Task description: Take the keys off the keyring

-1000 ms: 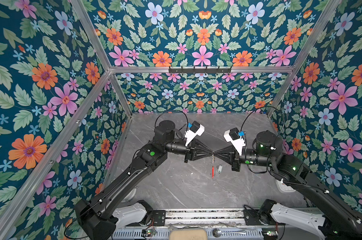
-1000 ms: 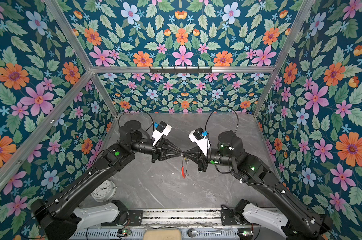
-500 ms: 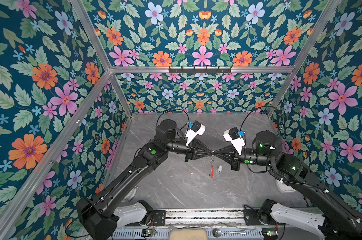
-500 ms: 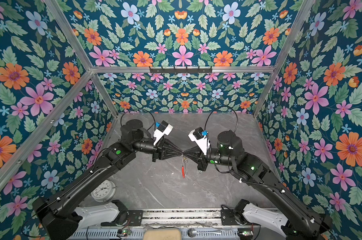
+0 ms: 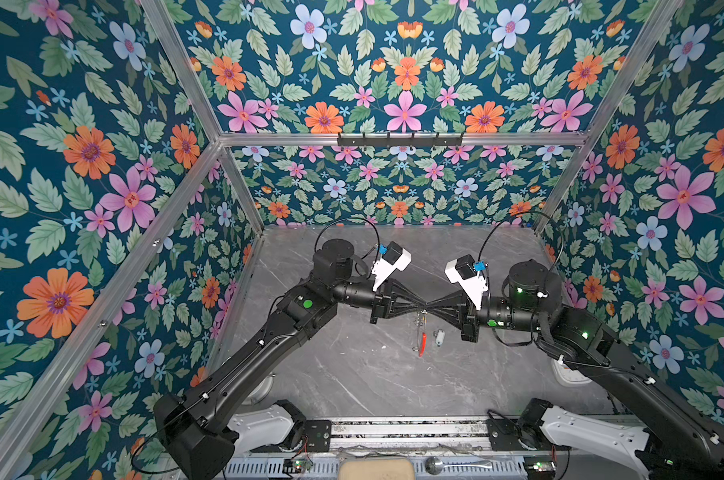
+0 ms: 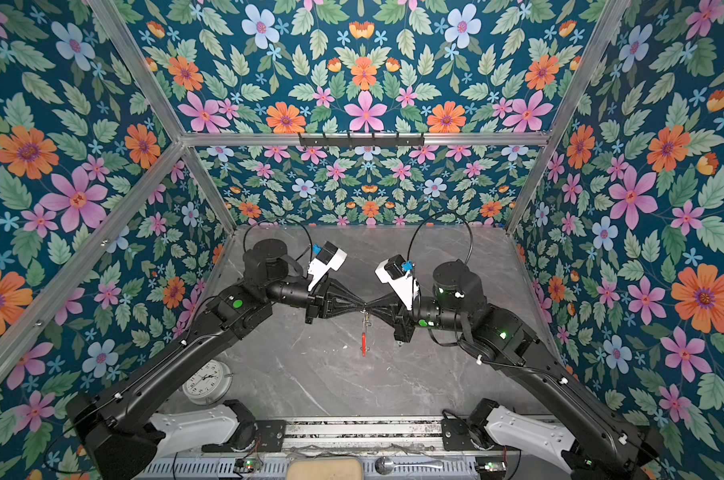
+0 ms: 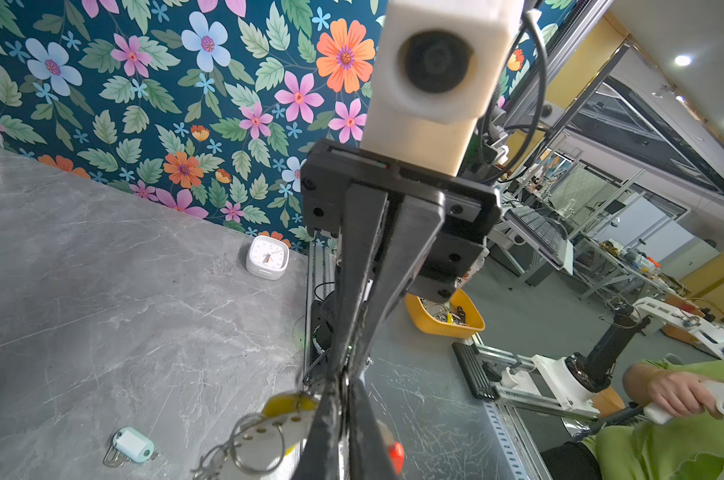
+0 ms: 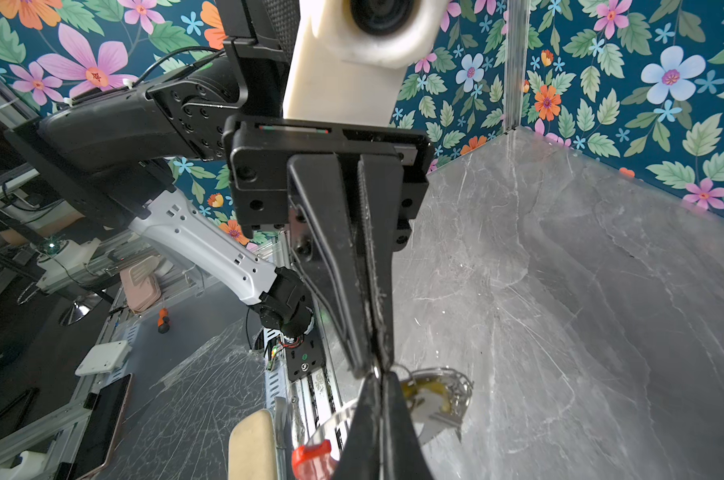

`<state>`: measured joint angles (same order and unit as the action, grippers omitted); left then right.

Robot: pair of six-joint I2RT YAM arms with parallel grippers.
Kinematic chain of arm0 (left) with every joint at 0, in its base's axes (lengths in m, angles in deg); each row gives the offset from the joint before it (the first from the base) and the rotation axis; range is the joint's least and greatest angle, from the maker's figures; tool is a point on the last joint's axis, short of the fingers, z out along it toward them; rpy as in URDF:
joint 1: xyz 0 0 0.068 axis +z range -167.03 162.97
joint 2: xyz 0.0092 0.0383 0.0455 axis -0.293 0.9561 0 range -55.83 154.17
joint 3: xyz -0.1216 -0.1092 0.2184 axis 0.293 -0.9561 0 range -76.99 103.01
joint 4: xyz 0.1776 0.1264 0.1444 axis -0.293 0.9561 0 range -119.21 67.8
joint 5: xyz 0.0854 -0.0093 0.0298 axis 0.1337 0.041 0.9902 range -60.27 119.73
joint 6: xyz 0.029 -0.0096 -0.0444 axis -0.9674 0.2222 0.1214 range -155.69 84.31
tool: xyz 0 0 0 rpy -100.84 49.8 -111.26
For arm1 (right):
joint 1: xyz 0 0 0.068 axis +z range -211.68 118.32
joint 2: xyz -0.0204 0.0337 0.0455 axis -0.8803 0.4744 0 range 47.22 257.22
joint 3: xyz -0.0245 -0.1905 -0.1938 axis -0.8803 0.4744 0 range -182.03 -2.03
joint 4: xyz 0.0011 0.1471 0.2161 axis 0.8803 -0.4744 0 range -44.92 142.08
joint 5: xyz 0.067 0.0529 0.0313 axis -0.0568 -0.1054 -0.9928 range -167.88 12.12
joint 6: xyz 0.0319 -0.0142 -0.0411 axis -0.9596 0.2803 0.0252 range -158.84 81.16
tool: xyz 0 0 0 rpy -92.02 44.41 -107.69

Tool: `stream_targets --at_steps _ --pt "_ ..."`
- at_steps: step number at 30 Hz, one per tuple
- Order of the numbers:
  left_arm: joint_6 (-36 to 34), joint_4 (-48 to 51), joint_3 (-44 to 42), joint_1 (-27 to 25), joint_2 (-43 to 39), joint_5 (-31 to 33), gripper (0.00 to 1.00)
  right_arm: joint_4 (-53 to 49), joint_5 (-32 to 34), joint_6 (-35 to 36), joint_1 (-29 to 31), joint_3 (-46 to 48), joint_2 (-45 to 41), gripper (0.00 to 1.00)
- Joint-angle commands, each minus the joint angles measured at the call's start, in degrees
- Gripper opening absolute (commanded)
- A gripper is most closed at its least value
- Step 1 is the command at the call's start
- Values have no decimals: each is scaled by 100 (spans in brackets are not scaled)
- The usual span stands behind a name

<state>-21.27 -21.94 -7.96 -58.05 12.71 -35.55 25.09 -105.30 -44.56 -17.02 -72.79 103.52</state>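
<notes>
The keyring's hoop is pinched at the same spot by both grippers, so my right gripper will open and then take the dangling key with the yellow tag (image 7: 290, 403) lower down.
Both grippers meet tip to tip above the middle of the grey table. My right gripper (image 5: 428, 310) (image 8: 377, 376) is shut on the thin hoop of the keyring (image 5: 422, 344) (image 8: 331, 419), which hangs below with its red section lowest. My left gripper (image 5: 420, 309) (image 7: 342, 384) is shut at the same spot, its tips pinching where a small silver ring meets the hoop. A key with a yellow tag (image 7: 287, 405) (image 8: 428, 395) dangles beside the fingers. Another key with a pale oblong tag (image 5: 439, 337) (image 7: 132, 444) lies loose on the table under the right gripper.
A round clock (image 6: 206, 382) stands at the front left under the left arm. A white square clock (image 7: 268, 257) sits near the table's front right. Floral walls close three sides. A yellow bin (image 7: 443, 322) stands off the table's front.
My left gripper's jaws have closed at the top of the keyring. The right arm has stayed still.
</notes>
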Motion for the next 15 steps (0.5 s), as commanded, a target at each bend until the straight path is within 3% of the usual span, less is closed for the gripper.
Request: stream_targets --at_steps 1,4,11,15 --pt "-162 -59 28 -68 -32 -126 3 350 27 -18 5 -4 6 0" --pt "-258 -63 -3 -81 -89 -18 0 369 65 -5 -6 1 -13 0" --pt "-421 -58 -59 -73 -253 86 0 360 229 93 -10 147 -291 40" --pt "-404 -192 -98 -78 -319 44 0 420 -91 200 -93 350 -447 49"
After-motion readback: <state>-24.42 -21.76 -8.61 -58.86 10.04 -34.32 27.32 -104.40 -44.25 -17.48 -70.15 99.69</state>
